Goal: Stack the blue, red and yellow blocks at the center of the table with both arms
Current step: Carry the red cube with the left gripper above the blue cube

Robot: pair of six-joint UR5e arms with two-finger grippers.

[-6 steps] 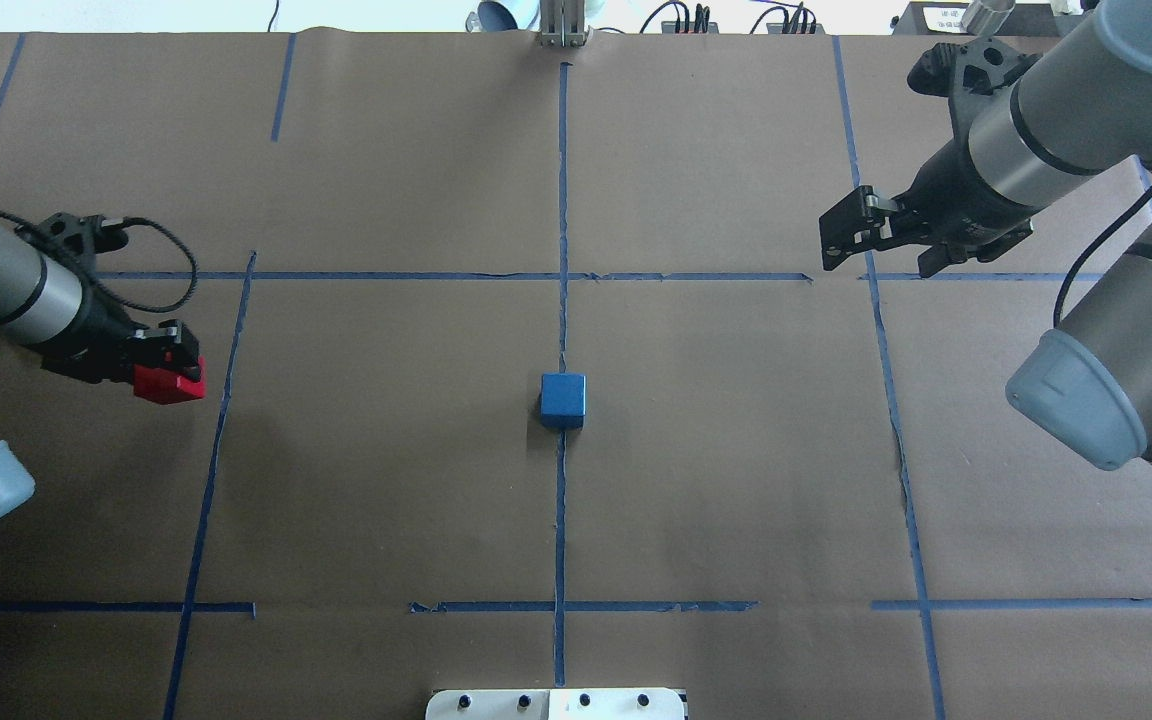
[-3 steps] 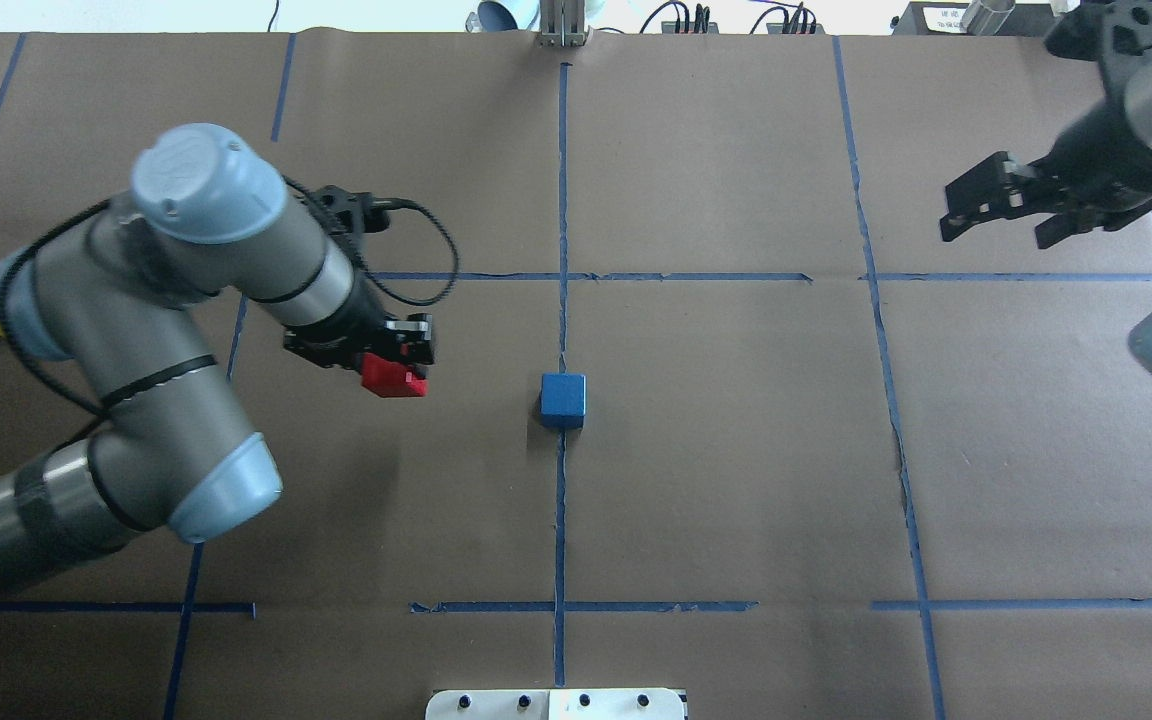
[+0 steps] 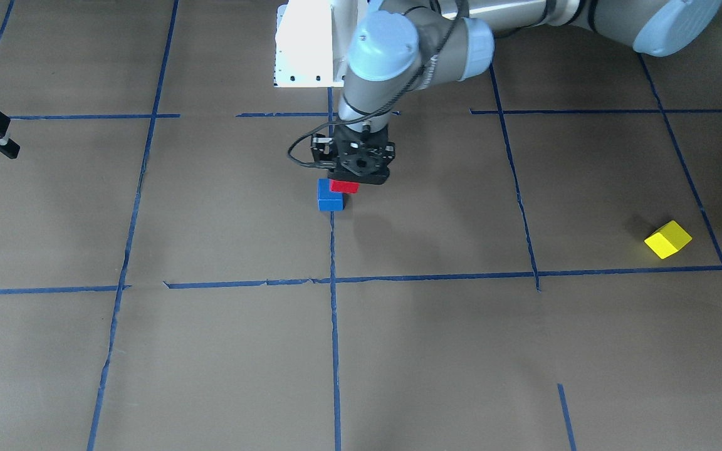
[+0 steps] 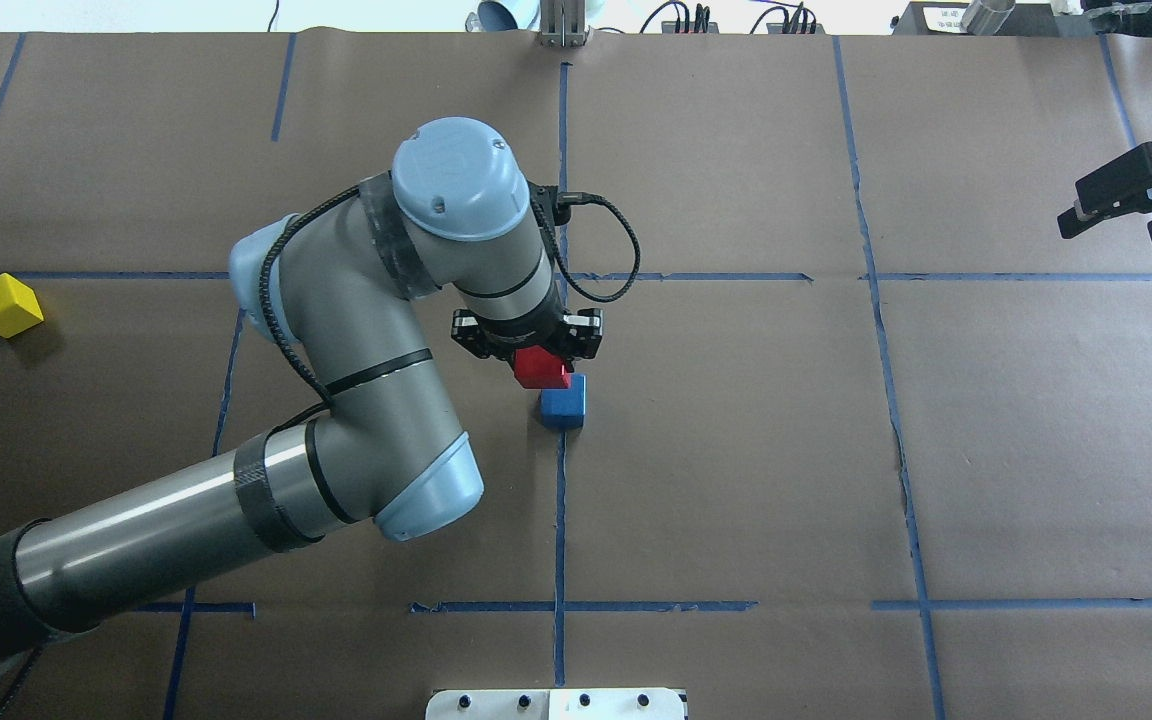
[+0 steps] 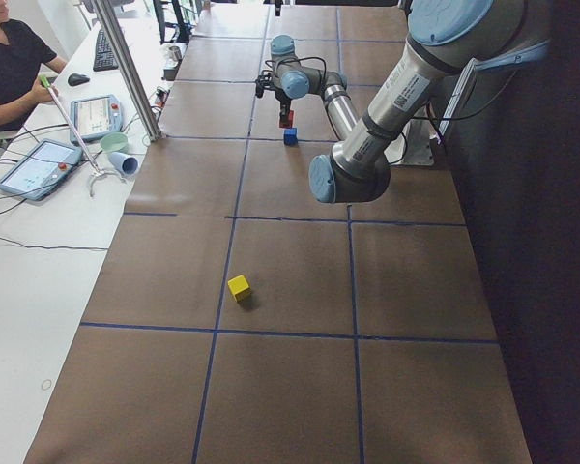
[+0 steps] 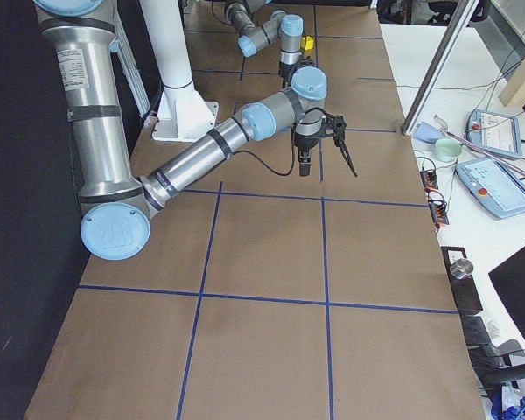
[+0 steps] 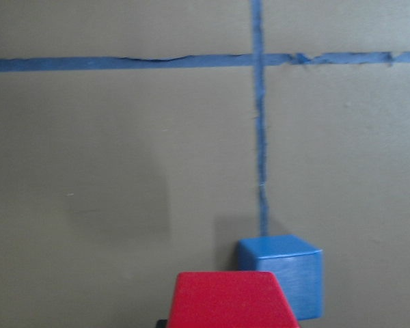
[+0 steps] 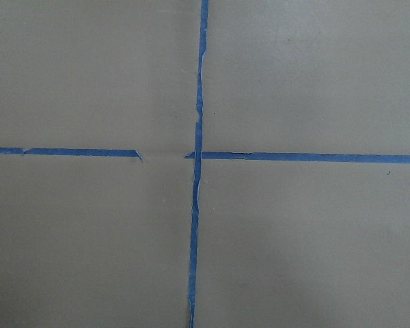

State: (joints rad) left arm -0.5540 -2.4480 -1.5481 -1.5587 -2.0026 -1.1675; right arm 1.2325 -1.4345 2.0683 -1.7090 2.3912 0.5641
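The robot's left gripper will let go of the red block squarely on top of the blue block (image 3: 331,191) (image 7: 280,247). The red block is now held slightly above it.
The blue block (image 4: 564,407) rests on the table (image 4: 736,450) on the centre tape line, and shows again as the blue block (image 3: 329,198) in the front view. My left gripper (image 4: 539,366) is shut on the red block (image 4: 540,369) and holds it in the air, a little higher than the blue block and slightly off to its left and far side. In the left wrist view the red block (image 7: 229,301) overlaps the blue block (image 7: 287,273). The yellow block (image 4: 4,305) lies alone at the far left. My right gripper (image 4: 1111,225) hangs open and empty at the right edge.
A white pedestal base (image 4: 556,703) sits at the near edge, centre. A metal post (image 4: 563,25) and cables line the far edge. A person (image 5: 10,58) sits at a side desk with tablets beyond the far side.
My left arm has swung right, carrying the red block from the left side to just over the blue block. The right gripper has drawn back to the right edge.
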